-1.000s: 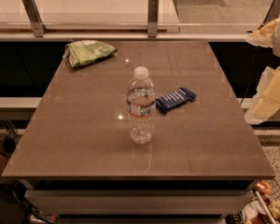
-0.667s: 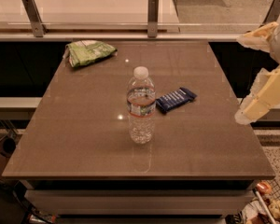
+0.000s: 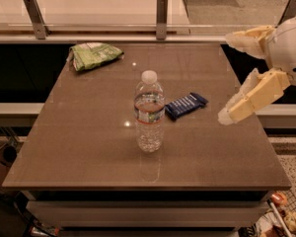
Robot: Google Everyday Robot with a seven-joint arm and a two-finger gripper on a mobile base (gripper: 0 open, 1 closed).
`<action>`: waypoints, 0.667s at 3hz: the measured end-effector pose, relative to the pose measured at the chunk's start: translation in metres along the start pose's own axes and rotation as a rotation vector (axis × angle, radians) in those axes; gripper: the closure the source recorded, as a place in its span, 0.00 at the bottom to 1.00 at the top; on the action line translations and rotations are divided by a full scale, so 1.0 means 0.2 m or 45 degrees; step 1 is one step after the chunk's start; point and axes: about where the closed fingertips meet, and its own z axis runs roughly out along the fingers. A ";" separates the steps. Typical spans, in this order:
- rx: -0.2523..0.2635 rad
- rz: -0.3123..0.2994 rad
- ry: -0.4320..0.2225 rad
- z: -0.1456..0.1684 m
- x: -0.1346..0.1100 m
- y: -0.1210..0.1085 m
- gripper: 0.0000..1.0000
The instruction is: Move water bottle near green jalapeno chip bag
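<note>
Next, my gripper goes to the water bottle's label [image 3: 149, 107], below the white cap, and closes there.
The water bottle [image 3: 149, 112] stands upright near the middle of the brown table [image 3: 89, 147], clear with a white cap and a thin red-edged label. The green jalapeno chip bag [image 3: 93, 55] lies at the table's far left corner, well apart from the bottle. My gripper [image 3: 230, 78] hangs over the table's right edge, to the right of the bottle and clear of it. Its two cream fingers [image 3: 246, 102] are spread wide apart and hold nothing.
A dark blue snack bar wrapper [image 3: 186, 105] lies just right of the bottle, between it and the gripper. A rail with metal posts [image 3: 161, 10] runs behind the table. Clutter sits on the floor at the lower right [image 3: 281, 216].
My gripper has moved left, in from the right edge of view toward the table, and its fingers now show more fully. The bottle, bag and wrapper have not moved.
</note>
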 end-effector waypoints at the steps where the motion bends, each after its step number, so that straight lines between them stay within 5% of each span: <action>1: -0.068 0.016 -0.198 0.13 -0.13 0.02 0.00; 2: -0.116 0.035 -0.357 0.27 -0.22 0.03 0.00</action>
